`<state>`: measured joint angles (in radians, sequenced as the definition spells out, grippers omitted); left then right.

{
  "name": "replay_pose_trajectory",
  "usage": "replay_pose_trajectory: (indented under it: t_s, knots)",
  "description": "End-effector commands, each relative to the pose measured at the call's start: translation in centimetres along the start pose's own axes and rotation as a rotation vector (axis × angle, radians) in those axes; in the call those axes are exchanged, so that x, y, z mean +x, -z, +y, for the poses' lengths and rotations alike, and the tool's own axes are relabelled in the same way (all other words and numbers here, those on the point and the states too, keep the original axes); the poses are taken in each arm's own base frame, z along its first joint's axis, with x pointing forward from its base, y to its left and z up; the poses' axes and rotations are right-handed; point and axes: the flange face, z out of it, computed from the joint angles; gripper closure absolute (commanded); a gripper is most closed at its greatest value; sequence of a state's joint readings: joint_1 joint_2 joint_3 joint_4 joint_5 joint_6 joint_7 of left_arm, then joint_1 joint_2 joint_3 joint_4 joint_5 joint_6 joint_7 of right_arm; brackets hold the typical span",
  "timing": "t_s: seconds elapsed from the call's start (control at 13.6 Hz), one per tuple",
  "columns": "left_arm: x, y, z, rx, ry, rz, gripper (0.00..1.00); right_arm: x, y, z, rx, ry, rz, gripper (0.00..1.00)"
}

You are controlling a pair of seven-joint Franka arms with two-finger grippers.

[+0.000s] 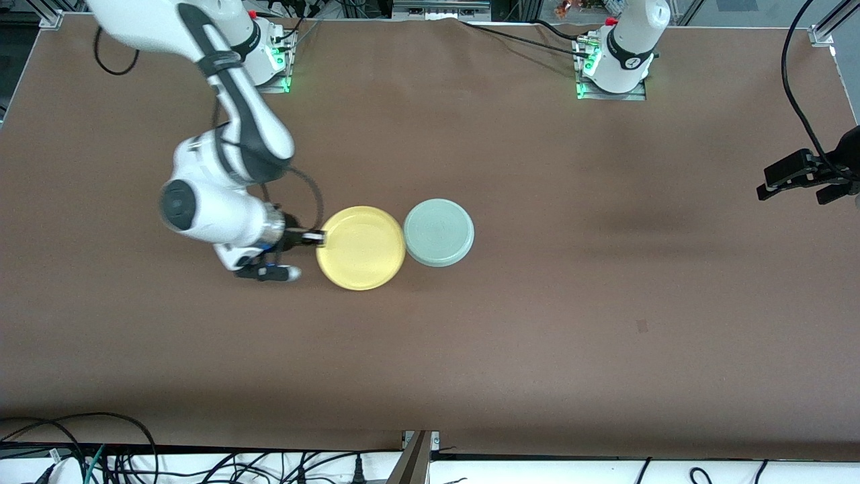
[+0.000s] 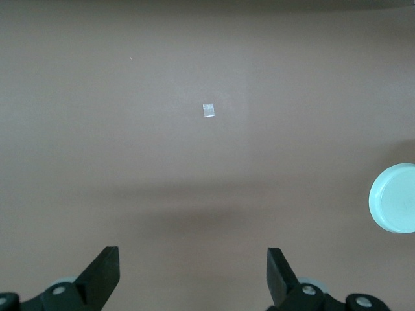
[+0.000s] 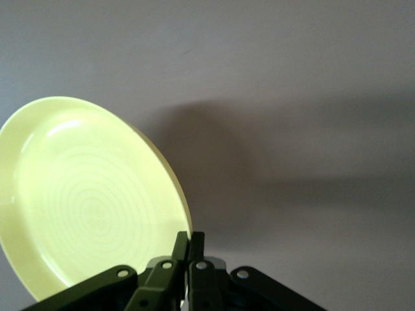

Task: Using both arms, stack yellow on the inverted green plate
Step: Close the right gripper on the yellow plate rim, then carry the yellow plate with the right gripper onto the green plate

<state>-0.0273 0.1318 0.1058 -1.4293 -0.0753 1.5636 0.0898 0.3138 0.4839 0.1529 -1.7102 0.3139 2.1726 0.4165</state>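
Next, my right gripper sets the yellow plate free centred on the upturned base of the green plate [image 1: 437, 232], so that it covers that base.
My right gripper [image 1: 321, 236] is shut on the rim of the yellow plate [image 1: 361, 247], at the edge toward the right arm's end of the table. In the right wrist view the yellow plate [image 3: 84, 201] shows its ringed inside, tilted and casting a shadow on the table, with the gripper [image 3: 189, 241] pinching its rim. The green plate [image 1: 439, 232] lies upside down on the table right beside the yellow one, toward the left arm's end. My left gripper [image 1: 796, 183] waits open high over the left arm's end of the table, nothing between its fingers [image 2: 104, 272]; the green plate [image 2: 394, 197] shows at that view's edge.
The brown table cover [image 1: 537, 323] carries a small square mark [image 2: 209, 111]. Cables [image 1: 101, 450] run along the table's edge nearest the front camera. Both arm bases [image 1: 615, 60] stand at the edge farthest from that camera.
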Motion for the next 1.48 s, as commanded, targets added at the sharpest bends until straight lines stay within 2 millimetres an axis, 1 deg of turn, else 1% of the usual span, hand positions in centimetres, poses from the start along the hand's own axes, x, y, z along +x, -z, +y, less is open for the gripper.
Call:
replay_pose_trajectory:
  t_s: [0.0,0.15,0.3,0.37,0.44,0.59,0.66,0.81,0.89,0.96,1.03,1.11,1.18,1.25,1.33,1.4]
  knots:
    - [0.4,0.5,0.0,-0.011,0.0,0.005,0.0,-1.8,-2.2,-5.9,0.012,-0.069,0.015,1.0]
    - [0.4,0.5,0.1,-0.011,-0.001,0.005,0.0,-4.1,-4.3,-8.3,0.001,-0.026,0.004,1.0]
    - [0.4,0.5,0.1,-0.011,-0.001,0.005,0.0,-5.9,-7.5,-9.5,-0.027,-0.006,-0.012,1.0]
    - [0.4,0.5,0.1,-0.009,0.0,0.005,0.0,-6.4,-8.8,-9.6,-0.048,0.017,0.009,1.0]
    - [0.4,0.4,0.1,-0.011,0.0,0.003,0.0,-6.4,-10.0,-9.1,-0.061,0.022,0.022,1.0]
    - [0.4,0.4,0.2,-0.011,-0.003,0.003,0.0,-7.3,-12.3,-7.8,-0.081,0.011,0.022,1.0]
    - [0.5,0.2,0.2,-0.014,-0.002,0.0,0.0,-7.3,-12.6,-7.5,-0.078,0.013,0.032,1.0]
    - [0.7,-0.3,0.2,-0.012,0.0,-0.008,0.0,-6.5,-12.5,-6.7,-0.09,0.011,0.048,1.0]
    - [0.7,-0.3,0.3,-0.014,-0.002,-0.008,0.0,-6.6,-12.5,-6.9,-0.09,0.012,0.049,1.0]
    - [0.7,-0.3,0.4,-0.012,-0.003,-0.008,0.0,-6.7,-12.6,-6.9,-0.089,0.003,0.046,0.73]
    - [0.7,-0.3,0.3,-0.014,-0.002,-0.008,0.0,-6.6,-12.3,-7.0,-0.088,0.007,0.049,0.01]
    - [0.7,-0.3,0.2,-0.013,0.0,-0.007,0.0,-6.1,-10.9,-7.0,-0.08,0.01,0.061,0.0]
    - [0.7,-0.3,0.3,-0.014,-0.003,-0.008,0.0,-5.9,-8.3,-7.0,-0.079,0.006,0.071,0.0]
    - [0.7,-0.3,0.2,-0.013,0.0,-0.007,0.0,-5.6,-5.3,-6.8,-0.093,-0.002,0.066,0.0]
    - [0.7,-0.3,0.3,-0.014,-0.003,-0.008,0.0,-5.6,-1.7,-6.7,-0.105,-0.008,0.061,0.0]
    - [0.7,-0.3,0.3,-0.014,-0.002,-0.008,0.0,-5.4,1.5,-5.9,-0.134,-0.012,0.069,0.0]
